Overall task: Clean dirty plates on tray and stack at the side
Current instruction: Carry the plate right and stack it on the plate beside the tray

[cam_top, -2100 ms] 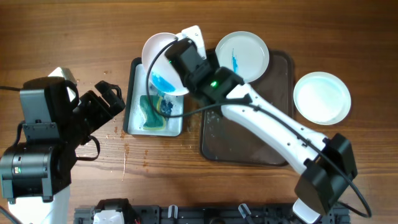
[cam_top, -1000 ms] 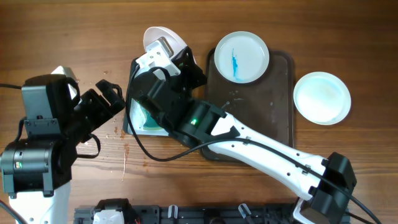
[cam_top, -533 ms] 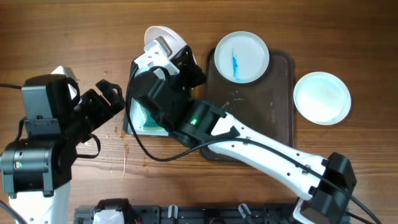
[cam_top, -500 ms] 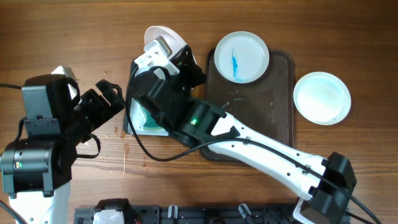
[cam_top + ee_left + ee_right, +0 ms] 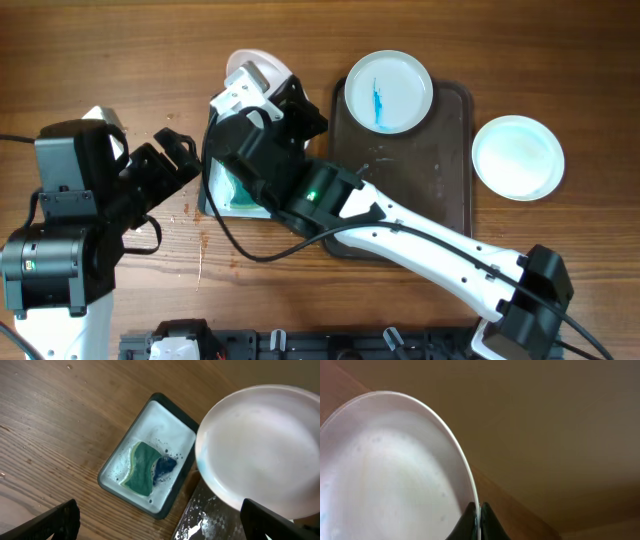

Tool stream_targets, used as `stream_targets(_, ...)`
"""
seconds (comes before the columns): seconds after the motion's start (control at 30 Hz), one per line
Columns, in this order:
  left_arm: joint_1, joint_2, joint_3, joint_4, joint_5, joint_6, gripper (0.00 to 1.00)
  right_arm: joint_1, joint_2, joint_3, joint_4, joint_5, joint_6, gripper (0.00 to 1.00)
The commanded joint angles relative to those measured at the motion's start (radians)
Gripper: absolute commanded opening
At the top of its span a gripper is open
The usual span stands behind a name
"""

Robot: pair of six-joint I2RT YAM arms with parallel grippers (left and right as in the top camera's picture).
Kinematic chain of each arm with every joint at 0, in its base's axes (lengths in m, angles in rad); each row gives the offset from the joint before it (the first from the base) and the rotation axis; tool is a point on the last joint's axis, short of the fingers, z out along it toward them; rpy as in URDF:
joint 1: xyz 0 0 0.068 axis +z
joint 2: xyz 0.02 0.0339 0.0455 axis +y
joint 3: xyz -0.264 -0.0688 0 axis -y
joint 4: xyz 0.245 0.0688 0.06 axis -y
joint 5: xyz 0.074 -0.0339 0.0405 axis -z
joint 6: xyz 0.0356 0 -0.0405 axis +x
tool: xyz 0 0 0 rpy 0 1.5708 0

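Next, I set the small white plate, now tilted above the sponge tray, down on top of the clean plate (image 5: pixel 517 158) beside the brown tray and let go of it with my right gripper.
My right gripper (image 5: pixel 268 88) is shut on the rim of a white plate (image 5: pixel 252 60), held tilted above the far end of the small sponge tray (image 5: pixel 214 120). In the right wrist view the fingertips (image 5: pixel 479 516) pinch that plate's (image 5: pixel 395 470) thin edge. The left wrist view shows the same plate's (image 5: pixel 265 455) inner face, looking white. A second plate (image 5: pixel 388 90) with a blue smear lies at the far end of the brown tray (image 5: pixel 420 200). A third, clean plate (image 5: pixel 518 157) rests on the table right of the tray. My left gripper (image 5: pixel 190 160) hangs open, empty, left of the sponge tray.
The small dark-rimmed tray (image 5: pixel 112 467) holds soapy water and a teal sponge (image 5: pixel 142 462) with a blue blob beside it. The wet corner of the brown tray (image 5: pixel 215 515) lies just right of it. My right arm (image 5: pixel 400 225) stretches diagonally over both trays.
Two seconds ago the held plate faced up over the sponge tray with blue on it. The right arm has since swung left and tipped it; in the last half second it crept slightly left.
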Motion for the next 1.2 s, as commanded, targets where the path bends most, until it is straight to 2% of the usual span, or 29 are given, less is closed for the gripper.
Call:
stream_targets(0.0,0.006,0.002,0.014,0.003,-0.01,0.008,1.0,-0.023,-0.02,0.024,-0.002,-0.018,0.027,0.04)
stream_targets(0.07,0.006,0.002,0.014,0.003,-0.01,0.008,1.0,-0.005,-0.015,0.023,-0.012,-0.021,-0.069,0.04)
stream_targets(0.1,0.006,0.002,0.014,0.003,-0.01,0.008,1.0,-0.01,-0.014,0.023,0.025,0.048,-0.055,0.04)
stream_targets(0.13,0.006,0.002,0.014,0.003,-0.01,0.008,1.0,-0.013,-0.016,0.023,0.033,0.008,0.003,0.04)
stream_targets(0.2,0.006,0.002,0.014,0.003,-0.01,0.008,1.0,0.008,-0.013,0.023,0.017,-0.037,-0.15,0.04)
stream_targets(0.27,0.006,0.002,0.014,0.003,-0.01,0.008,1.0,0.005,-0.009,0.023,0.082,0.053,-0.135,0.04)
stream_targets(0.83,0.006,0.002,0.014,0.003,-0.01,0.008,1.0,0.011,-0.009,0.023,0.081,0.027,-0.165,0.04)
stream_targets(0.93,0.006,0.002,0.014,0.003,-0.01,0.008,1.0,0.002,-0.009,0.023,0.063,0.026,-0.057,0.04)
stream_targets(0.97,0.006,0.002,0.014,0.003,-0.01,0.008,1.0,-0.018,-0.009,0.023,0.023,0.016,0.087,0.04)
stream_targets(1.03,0.006,0.002,0.014,0.003,-0.01,0.008,1.0,-0.072,-0.009,0.023,-0.132,-0.174,0.354,0.04)
stream_targets(1.07,0.006,0.002,0.014,0.003,-0.01,0.008,1.0,-0.117,-0.008,0.023,-0.216,-0.397,0.478,0.04)
stream_targets(1.1,0.006,0.002,0.014,0.003,-0.01,0.008,1.0,-0.209,0.004,0.023,-0.27,-0.771,0.578,0.04)
stream_targets(1.17,0.006,0.002,0.014,0.003,-0.01,0.008,1.0,-0.328,0.01,0.024,-0.268,-1.117,0.63,0.04)
